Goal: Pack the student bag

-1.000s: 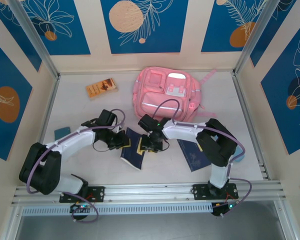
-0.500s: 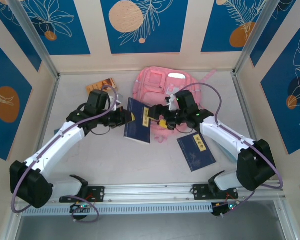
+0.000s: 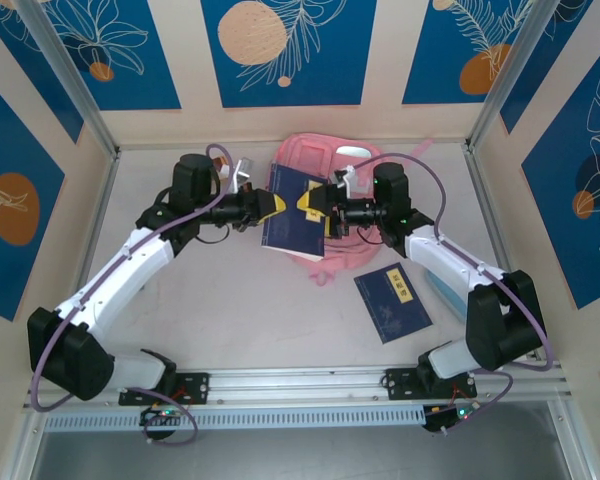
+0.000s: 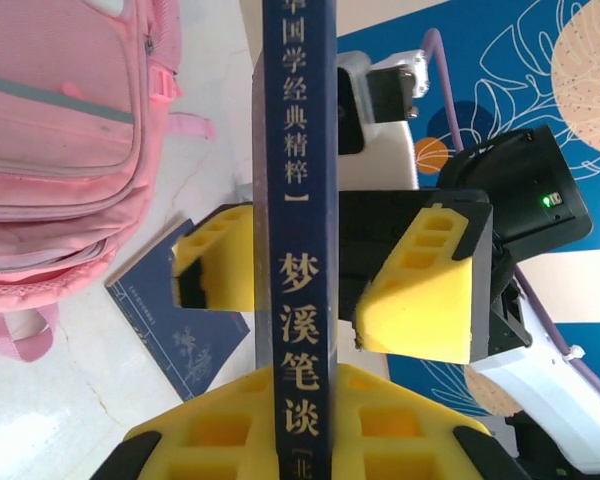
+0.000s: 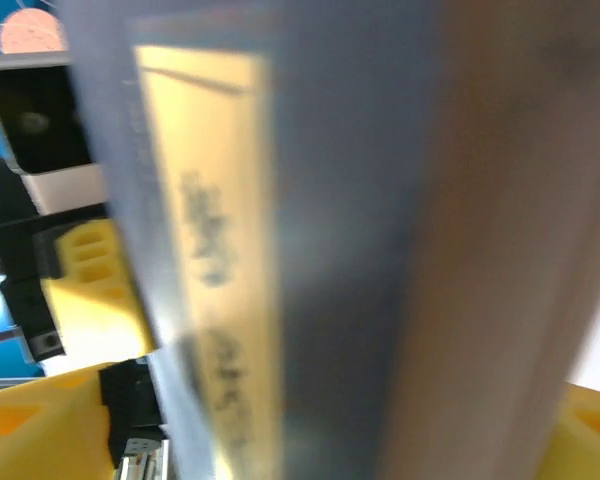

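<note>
My left gripper is holding the navy book at the middle of its spine. Next, my right gripper steadies it while my left gripper takes the spine's lower end [image 3: 265, 244] for packing.
A navy book [image 3: 292, 218] with gold spine lettering hangs upright over the pink student bag [image 3: 316, 157], which lies at the back of the table and is largely covered by the book and grippers. My left gripper [image 3: 271, 205] is shut on the book's left edge; in the left wrist view its yellow fingers [image 4: 215, 430] pinch the spine [image 4: 298, 230]. My right gripper [image 3: 311, 200] faces it from the right, open. Its fingers [image 4: 425, 290] straddle the book, with a gap on one side. The right wrist view is a blur of the book [image 5: 310, 240]. The bag [image 4: 60, 150] lies below.
A second navy book [image 3: 392, 302] lies flat on the table in front of the bag at the right, also seen in the left wrist view [image 4: 180, 335]. A pale blue item [image 3: 452, 296] sits under the right forearm. Enclosure walls and metal posts ring the table.
Both arms have carried the book from the front middle of the table up and back, to over the bag. The right gripper's jaws have spread off the book; the left gripper kept its grip.
</note>
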